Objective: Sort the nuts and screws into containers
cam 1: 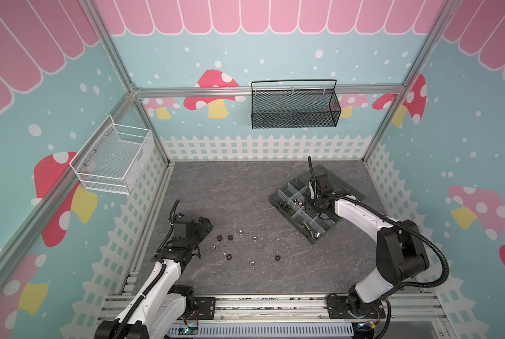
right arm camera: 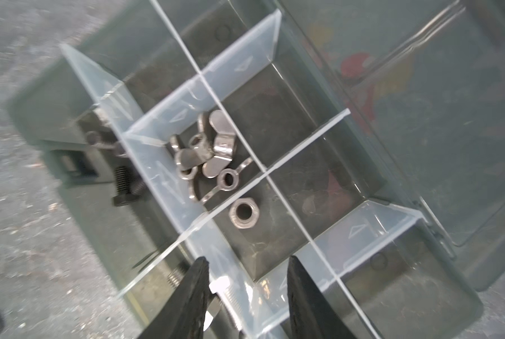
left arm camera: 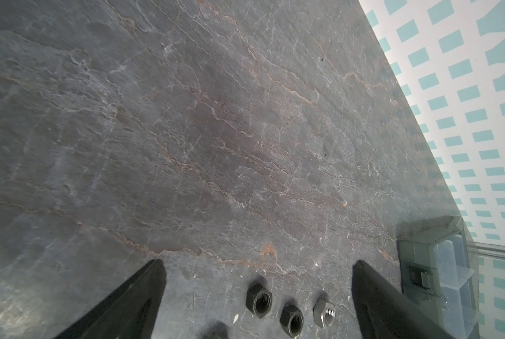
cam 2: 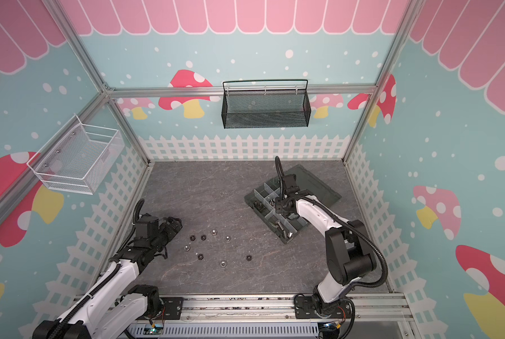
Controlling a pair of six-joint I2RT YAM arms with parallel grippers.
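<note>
The robot's right gripper needs to next close on the sides of the loose silver nut (cam 1: pixel 254 238) that lies nearest to the grey organizer box on the slate table.
Several black and silver nuts (cam 1: pixel 230 237) (cam 2: pixel 203 237) lie loose on the slate table, left of centre. My left gripper (cam 1: pixel 205 224) (cam 2: pixel 176 223) (left arm camera: pixel 258 264) hangs open just left of them; in the left wrist view two black nuts (left arm camera: pixel 259 299) and a silver one (left arm camera: pixel 324 312) sit between its fingers. My right gripper (right arm camera: pixel 247 259) is open and empty over the containers of the grey organizer box (cam 1: pixel 291 220) (cam 2: pixel 265 220). A silver nut (right arm camera: pixel 243 216) lies alone in the compartment below it. Other compartments hold wing nuts (right arm camera: pixel 204 152), a black screw (right arm camera: pixel 126 187) and a silver screw (right arm camera: pixel 224 290).
The box's lid (cam 1: pixel 345 182) lies flat behind it, toward the back right. A black mesh basket (cam 1: pixel 295 105) hangs on the back wall and a white wire basket (cam 1: pixel 113 161) on the left wall. Fence-patterned walls enclose the table.
</note>
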